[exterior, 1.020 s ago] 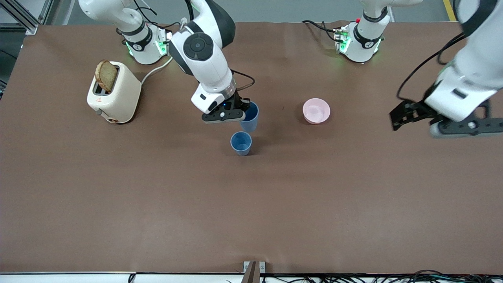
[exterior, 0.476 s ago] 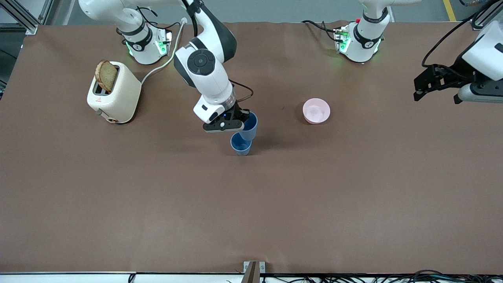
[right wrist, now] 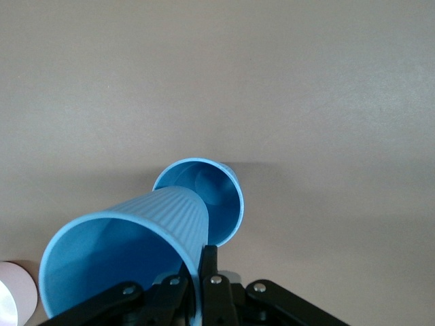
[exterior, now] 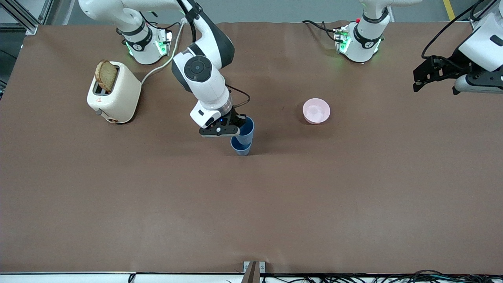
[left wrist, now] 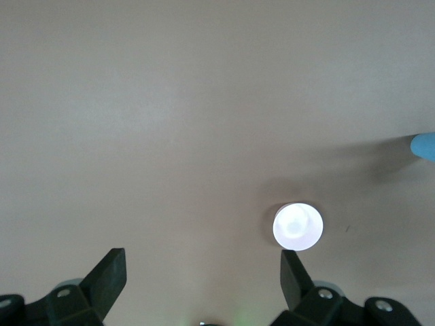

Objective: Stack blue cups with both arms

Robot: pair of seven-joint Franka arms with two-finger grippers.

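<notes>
I need to let go of the blue cup in my right gripper inside the other blue cup (exterior: 241,143) (right wrist: 209,202) that stands on the table.
My right gripper (exterior: 239,129) is shut on the rim of one blue cup (exterior: 246,133), one finger inside and one outside. It holds the cup tilted, its base going into the mouth of the second blue cup (exterior: 240,148), which stands upright on the table. In the right wrist view the held cup (right wrist: 129,238) fills the foreground with the standing cup (right wrist: 221,197) under its base, and the gripper (right wrist: 204,272) pinches the wall. My left gripper (exterior: 436,78) is open and empty, high over the left arm's end of the table; it also shows in its wrist view (left wrist: 202,272).
A pink bowl (exterior: 316,111) sits on the brown table toward the left arm's end; it also shows in the left wrist view (left wrist: 298,226). A cream toaster (exterior: 114,92) with a slice of toast stands toward the right arm's end.
My right gripper has lowered the held cup onto the standing cup, and its base now enters that cup's mouth. My left arm has pulled back and up toward its end of the table.
</notes>
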